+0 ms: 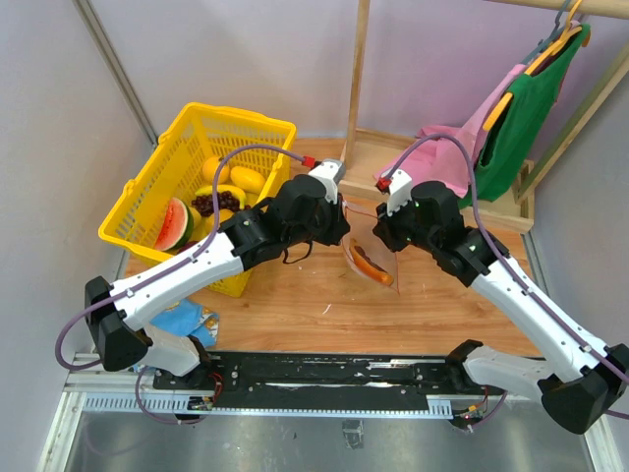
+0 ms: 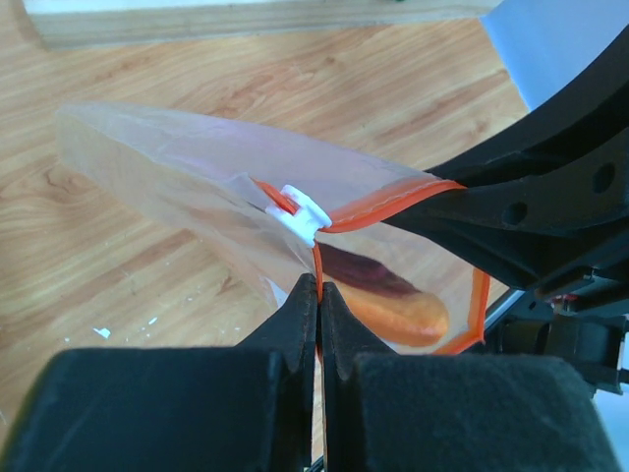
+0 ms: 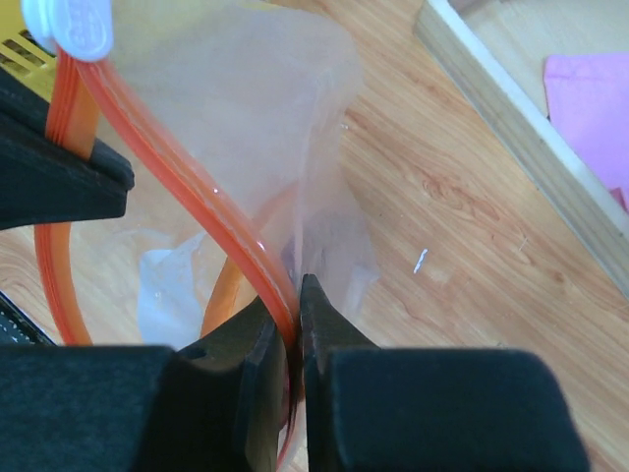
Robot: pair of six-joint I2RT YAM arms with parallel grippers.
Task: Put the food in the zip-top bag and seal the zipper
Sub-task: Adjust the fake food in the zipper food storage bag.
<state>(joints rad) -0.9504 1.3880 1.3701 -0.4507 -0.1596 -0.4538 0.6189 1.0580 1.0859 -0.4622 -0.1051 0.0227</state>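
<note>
The bag's opening gapes with the robot's grippers on its opposite edges, so the right gripper needs to let go of its edge and take the red part of the bag (image 2: 366, 211) near the white slider before sealing.
The clear zip-top bag (image 1: 386, 258) hangs above the table between my two grippers. My left gripper (image 2: 318, 287) is shut on the red zipper strip (image 2: 393, 200), just below the white slider (image 2: 302, 212). My right gripper (image 3: 295, 297) is shut on the red strip (image 3: 177, 162) at the other side of the mouth, and the slider (image 3: 69, 25) shows at the top left of its view. An orange and dark purple food piece (image 2: 393, 300) lies inside the bag. More food stays in the yellow basket (image 1: 241, 116): a watermelon wedge (image 1: 175, 224), a banana (image 1: 243, 179) and dark grapes (image 1: 204, 203).
A wooden rack post (image 1: 356, 79) and its base tray (image 1: 511, 211) stand behind the bag. Pink (image 1: 496, 108) and green (image 1: 531, 108) cloths hang at the right. A blue packet (image 1: 187, 320) lies near the left arm's base.
</note>
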